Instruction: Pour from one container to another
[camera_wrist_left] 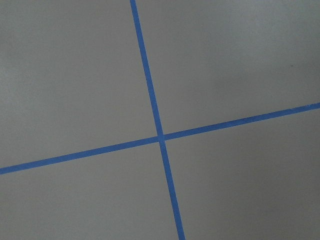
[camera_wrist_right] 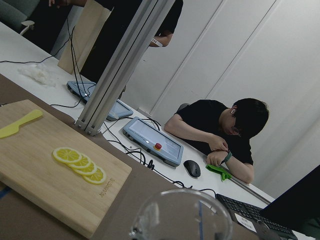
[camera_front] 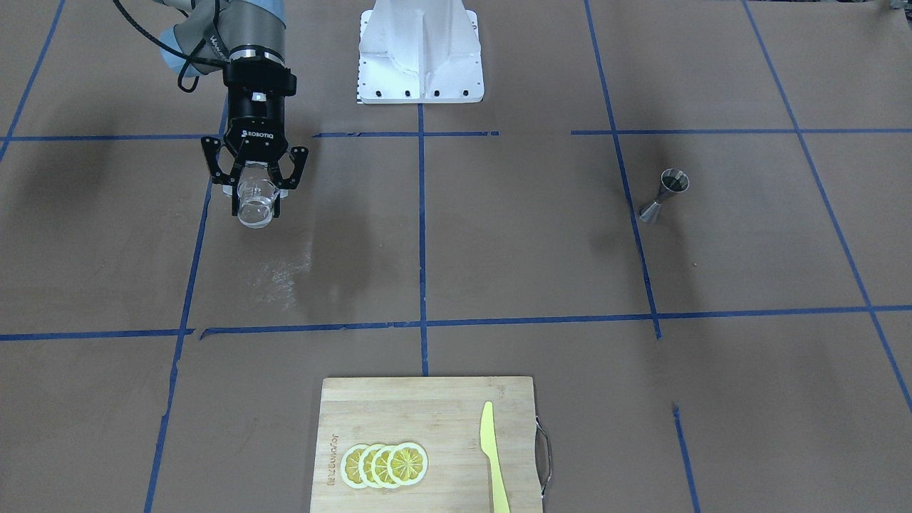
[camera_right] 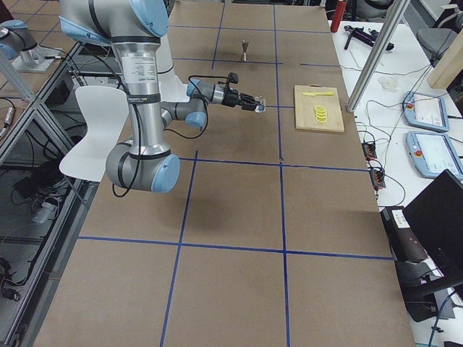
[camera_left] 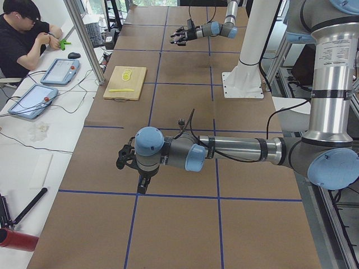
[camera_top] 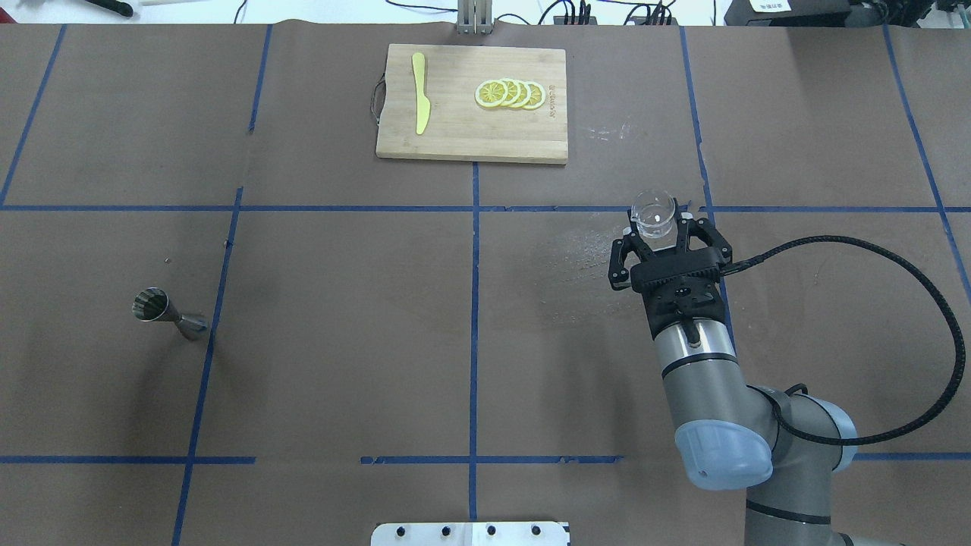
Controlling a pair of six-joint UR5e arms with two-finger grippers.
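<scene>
I should use my right gripper to set the clear glass cup down next to the blue tape line, midway between its tape crossings [camera_front: 188,231].
My right gripper [camera_front: 255,201] is shut on the clear glass cup [camera_front: 254,204] and holds it clearly tilted above the table, on the robot's right side [camera_top: 654,213]. The cup's rim [camera_wrist_right: 182,215] fills the bottom of the right wrist view. The steel jigger [camera_front: 664,194] stands alone far off on the robot's left side [camera_top: 168,312]. My left gripper [camera_left: 121,158] shows only in the exterior left view, high over the table, and I cannot tell whether it is open or shut. The left wrist view holds only crossed blue tape.
A wooden cutting board [camera_top: 455,133] with lemon slices [camera_top: 510,93] and a yellow knife [camera_top: 420,102] lies at the table's far edge. The white robot base [camera_front: 420,60] sits at the table's near edge. An operator [camera_left: 22,36] sits at a side desk.
</scene>
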